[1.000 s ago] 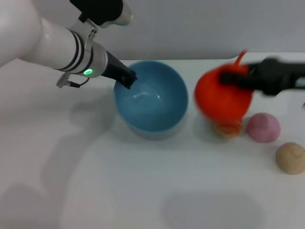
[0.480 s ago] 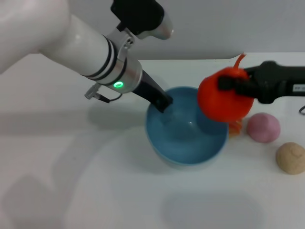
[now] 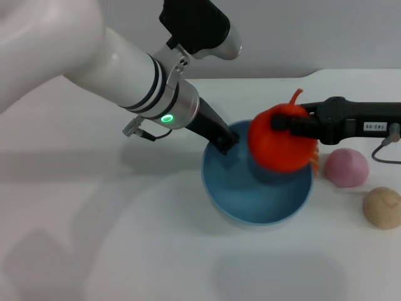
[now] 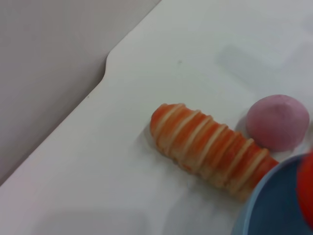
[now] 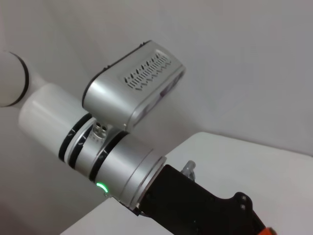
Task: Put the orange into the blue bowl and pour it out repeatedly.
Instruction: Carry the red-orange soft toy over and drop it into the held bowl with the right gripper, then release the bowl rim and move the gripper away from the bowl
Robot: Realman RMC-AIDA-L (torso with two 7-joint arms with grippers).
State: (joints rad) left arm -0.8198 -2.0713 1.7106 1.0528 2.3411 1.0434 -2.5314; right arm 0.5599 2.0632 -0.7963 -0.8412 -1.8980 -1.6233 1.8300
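I will use my left gripper to set the light blue bowl on the white table a little closer to me than the pink bun [image 3: 245, 195].
The light blue bowl [image 3: 255, 208] is held tilted just above the white table right of centre. My left gripper [image 3: 224, 145] is shut on its far left rim. My right gripper [image 3: 286, 123] reaches in from the right, shut on the red-orange orange [image 3: 277, 141], and holds it just above the bowl's far right part. The left wrist view shows the bowl's rim [image 4: 258, 204] and a sliver of the orange [image 4: 307, 182]. The right wrist view shows my left arm's wrist [image 5: 124, 166] and its black gripper [image 5: 195, 205].
A pink round bun [image 3: 346, 167] and a tan ball [image 3: 382, 207] lie right of the bowl. A striped pale-orange loaf [image 4: 210, 147] lies behind the bowl next to the bun [image 4: 278, 121]. The table's back edge [image 4: 105, 73] meets a grey wall.
My left gripper has carried the bowl through the air to the right until it is under the orange. My right gripper has carried the orange slightly left, over the bowl.
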